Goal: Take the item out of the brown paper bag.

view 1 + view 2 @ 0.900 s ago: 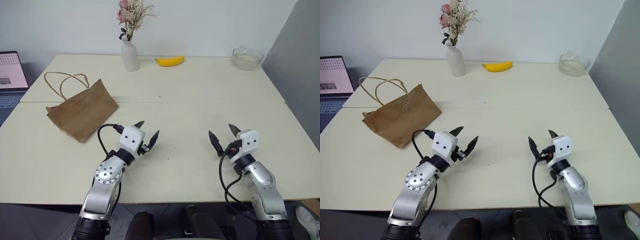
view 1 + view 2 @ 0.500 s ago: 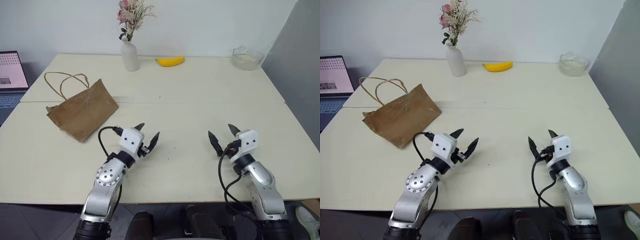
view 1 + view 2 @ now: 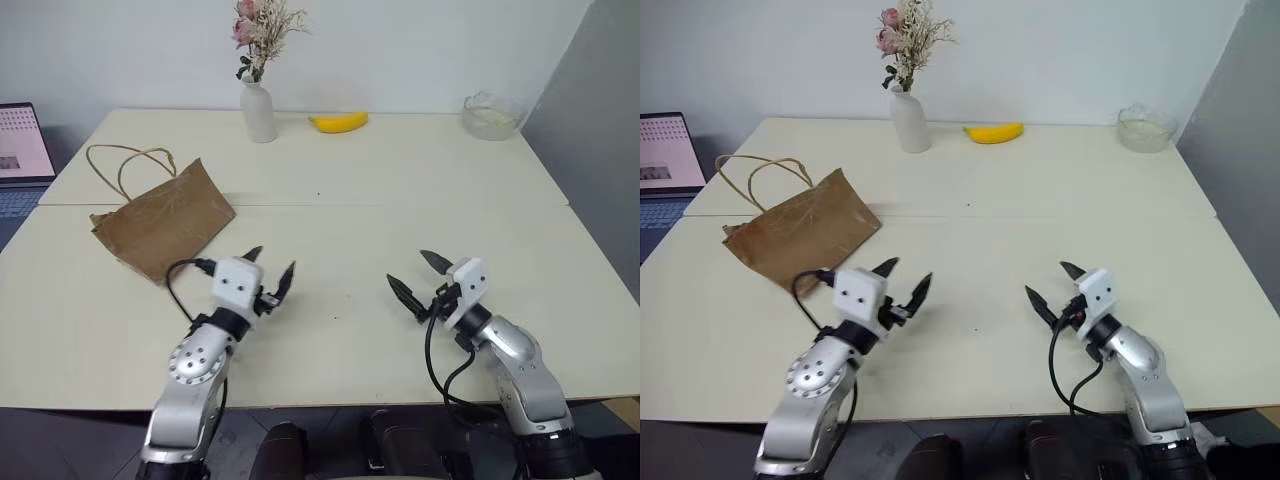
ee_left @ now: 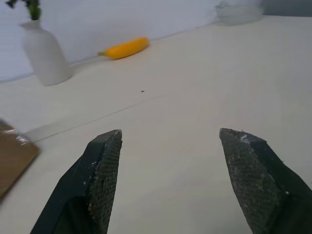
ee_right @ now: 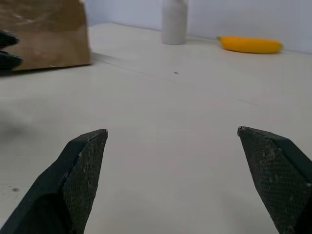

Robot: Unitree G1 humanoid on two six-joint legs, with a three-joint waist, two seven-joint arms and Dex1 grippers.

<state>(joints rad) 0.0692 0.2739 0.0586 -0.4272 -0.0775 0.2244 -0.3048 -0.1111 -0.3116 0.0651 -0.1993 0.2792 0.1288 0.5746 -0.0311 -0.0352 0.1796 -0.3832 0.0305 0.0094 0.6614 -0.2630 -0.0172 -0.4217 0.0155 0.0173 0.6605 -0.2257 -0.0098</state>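
Note:
I should next close my left gripper on the brown paper bag's loop handles, at the side of the handles (image 3: 118, 182) nearest the laptop.
The brown paper bag (image 3: 160, 222) lies on its side at the left of the table, its two loop handles (image 3: 125, 160) pointing toward the far left. The item is hidden; nothing yellow-orange and oval shows at the bag. My left gripper (image 3: 268, 271) hovers open just right of the bag's near corner, nothing between its fingers. My right gripper (image 3: 418, 277) stands open over the bare middle-right of the table, turned toward the left. In the right wrist view the bag (image 5: 44, 34) sits far off, beyond the open fingers (image 5: 78, 165).
A white vase (image 3: 258, 110) with dried flowers stands at the back, a banana (image 3: 338, 122) lies beside it. A glass bowl (image 3: 491, 115) sits at the back right corner. A laptop (image 3: 22, 150) shows past the table's left edge. A seam (image 3: 400, 205) crosses the table.
Both arms have shifted left: the left gripper moved closer to the bag, the right gripper swung toward the table's middle and turned leftward. Both stay open.

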